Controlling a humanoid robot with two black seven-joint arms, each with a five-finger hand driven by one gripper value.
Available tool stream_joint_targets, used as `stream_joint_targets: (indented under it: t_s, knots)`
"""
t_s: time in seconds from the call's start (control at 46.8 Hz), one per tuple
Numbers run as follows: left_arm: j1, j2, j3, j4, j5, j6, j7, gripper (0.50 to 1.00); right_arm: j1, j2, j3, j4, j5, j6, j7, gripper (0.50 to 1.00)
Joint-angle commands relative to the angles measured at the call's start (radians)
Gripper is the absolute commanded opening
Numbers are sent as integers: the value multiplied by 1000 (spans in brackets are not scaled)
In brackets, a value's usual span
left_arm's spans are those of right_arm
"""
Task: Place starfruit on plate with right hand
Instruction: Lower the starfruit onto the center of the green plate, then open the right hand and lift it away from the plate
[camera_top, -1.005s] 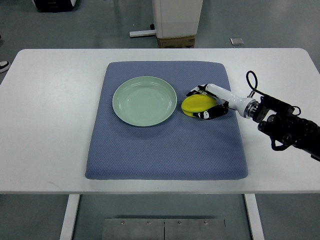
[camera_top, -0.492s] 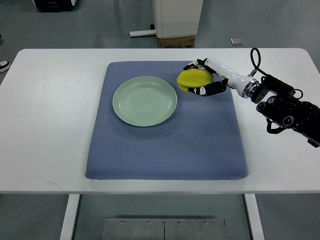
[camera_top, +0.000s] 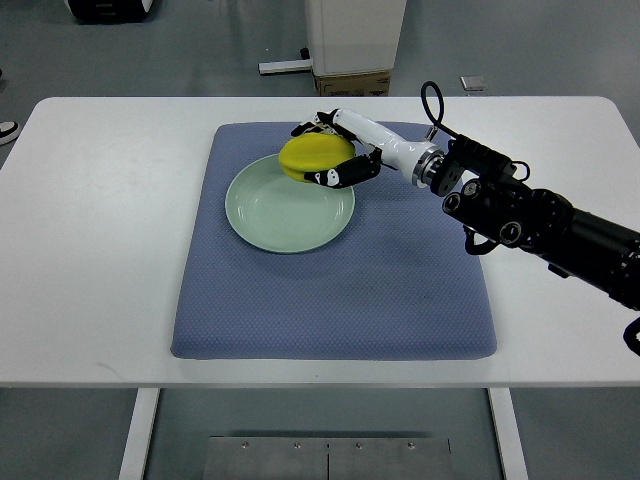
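Note:
Next, my right gripper releases the yellow starfruit so that it rests on the near half of the pale green plate (camera_top: 306, 224). The starfruit now hangs over the plate's rim.
The yellow starfruit (camera_top: 312, 156) is held in my right hand (camera_top: 328, 153), whose fingers curl around it from above and below. Hand and fruit hang over the upper right rim of the pale green plate (camera_top: 270, 215), which lies on the blue mat (camera_top: 330, 290). Whether the fruit touches the plate cannot be told. The right arm (camera_top: 520, 215) reaches in from the right edge across the mat's upper right corner. The left arm is out of sight.
The mat covers the middle of a white table (camera_top: 100, 250). Beyond the table's far edge stand a white pedestal (camera_top: 354, 35) and a cardboard box (camera_top: 350, 84) on the floor.
The right hand has lifted the starfruit off the mat at the plate's right and carried it left, first up the picture, to a spot over the plate's upper right rim.

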Motion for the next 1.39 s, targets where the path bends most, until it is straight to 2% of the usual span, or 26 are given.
stream_joint_targets:
  t_s: [0.0, 0.257, 0.385, 0.556, 1.027, 1.112, 1.134, 1.219, 1.369]
  knots:
    - [0, 0, 1, 0, 0, 0, 0, 1000, -1, 0, 0, 0, -1, -1, -15, 500]
    - [0, 0, -1, 0, 0, 0, 0, 1000, -3, 0, 0, 9, -12, -1, -35, 500]
    - [0, 0, 1, 0, 0, 0, 0, 1000, 9, 0, 0, 100, -16, -2, -56, 500]
    - [0, 0, 1, 0, 0, 0, 0, 1000, 11, 0, -3, 160, -44, -2, -64, 500]
    - [0, 0, 1, 0, 0, 0, 0, 1000, -17, 0, -54, 158, -88, -2, -150, 500]
    - [0, 0, 1, 0, 0, 0, 0, 1000, -26, 0, -54, 158, -88, -2, -150, 796]
    - [0, 0, 1, 0, 0, 0, 0, 1000, -28, 0, -54, 158, -87, -2, -152, 855]
    - [0, 0, 1, 0, 0, 0, 0, 1000, -28, 0, -51, 160, -84, -1, -152, 991]
    - [0, 0, 1, 0, 0, 0, 0, 1000, -25, 0, -43, 158, -78, -1, -162, 1000]
